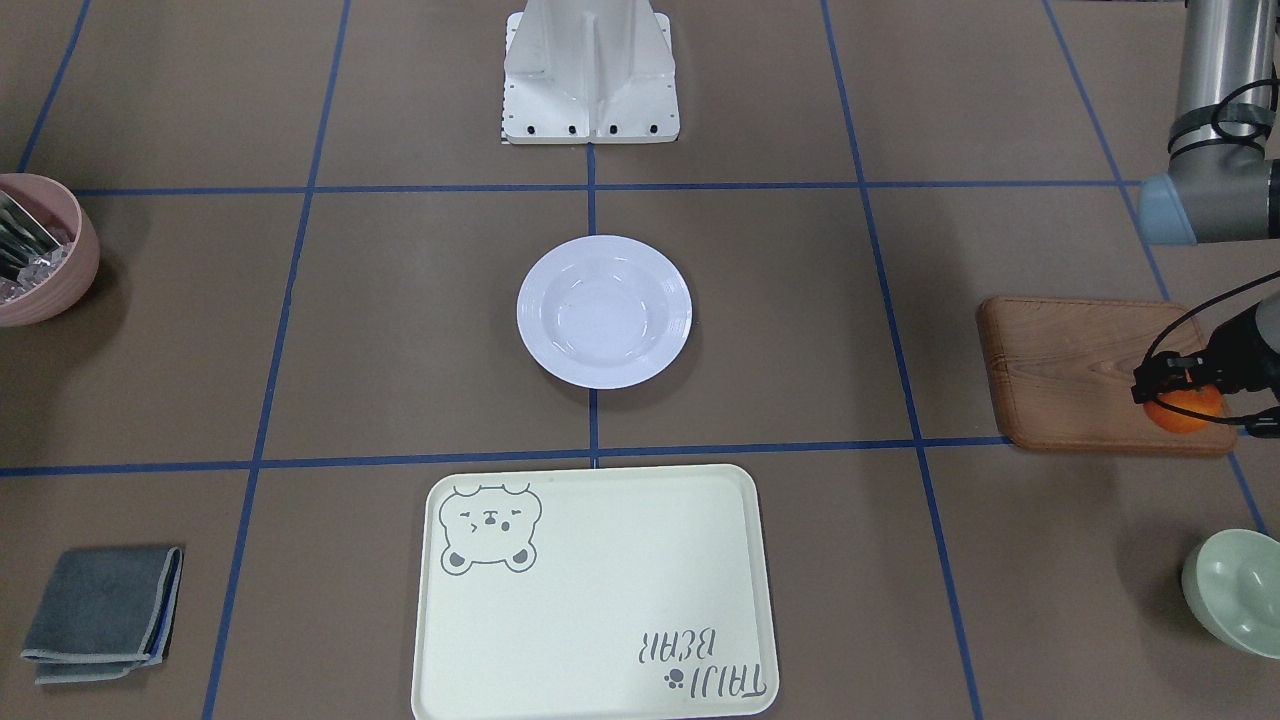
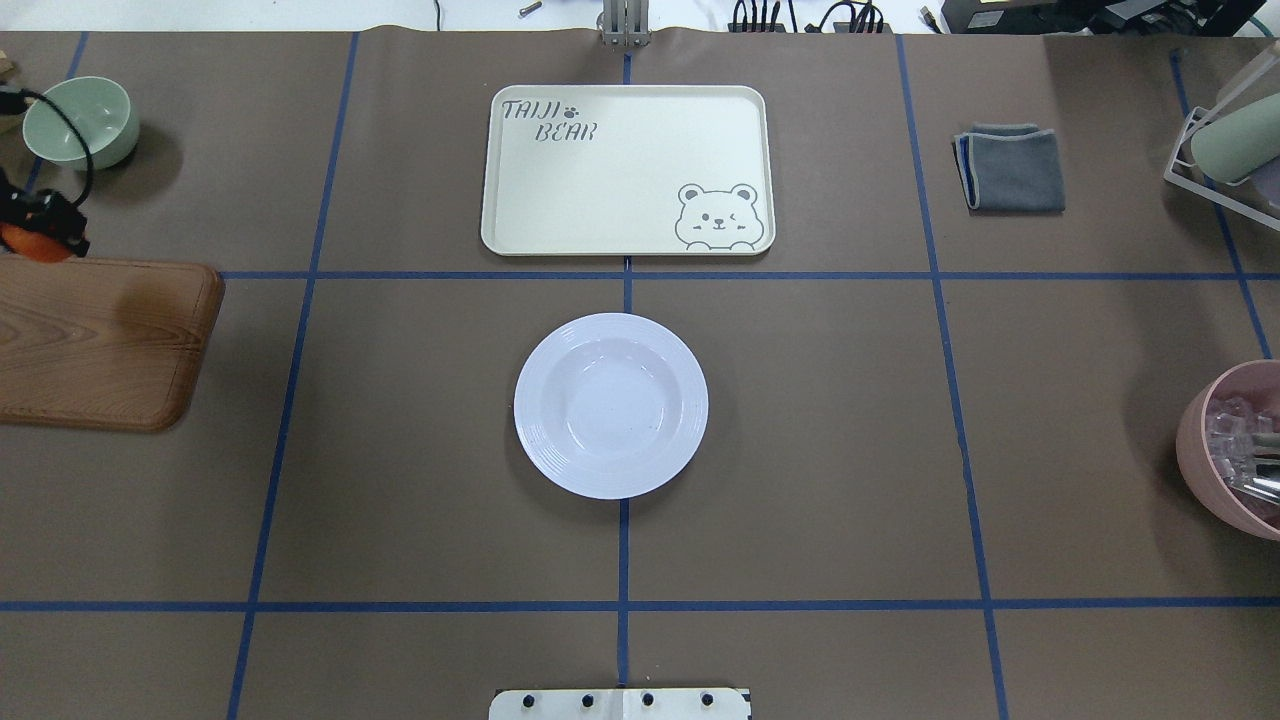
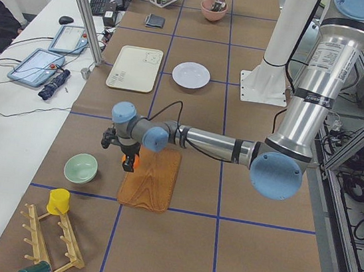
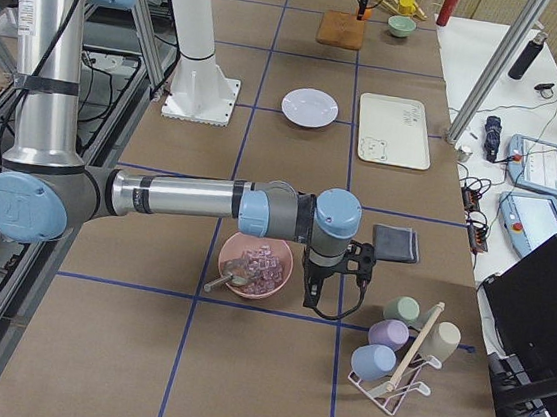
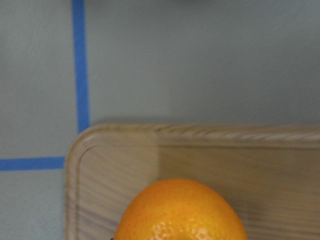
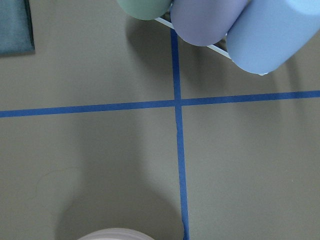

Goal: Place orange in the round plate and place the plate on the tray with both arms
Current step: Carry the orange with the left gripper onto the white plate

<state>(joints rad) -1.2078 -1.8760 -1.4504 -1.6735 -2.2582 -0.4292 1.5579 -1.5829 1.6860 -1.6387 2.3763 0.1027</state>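
Observation:
My left gripper will release the orange in the hollow middle of the white round plate (image 1: 618, 316). The orange is now just above the board's edge.
My left gripper (image 1: 1180, 385) is shut on the orange (image 1: 1187, 410) and holds it just above the outer edge of the brown wooden board (image 1: 1070, 370). The left wrist view shows the orange (image 5: 182, 212) close up, with the board's corner (image 5: 115, 150) below it. The white round plate (image 2: 610, 405) sits empty at the table's middle. In front of it lies the cream tray (image 2: 625, 170) with the bear drawing, with nothing on it. My right gripper (image 4: 336, 276) shows only in the exterior right view, hanging beside the pink bowl (image 4: 255, 264); whether it is open or shut I cannot tell.
A pale-green bowl (image 2: 80, 120) stands near the left gripper. A folded grey cloth (image 2: 1010, 165) lies left of the tray. The pink bowl (image 2: 1235, 450) holds ice and utensils. A rack of pastel cups (image 4: 400, 338) stands by the right arm. The robot's white base (image 1: 590, 75) is behind the plate.

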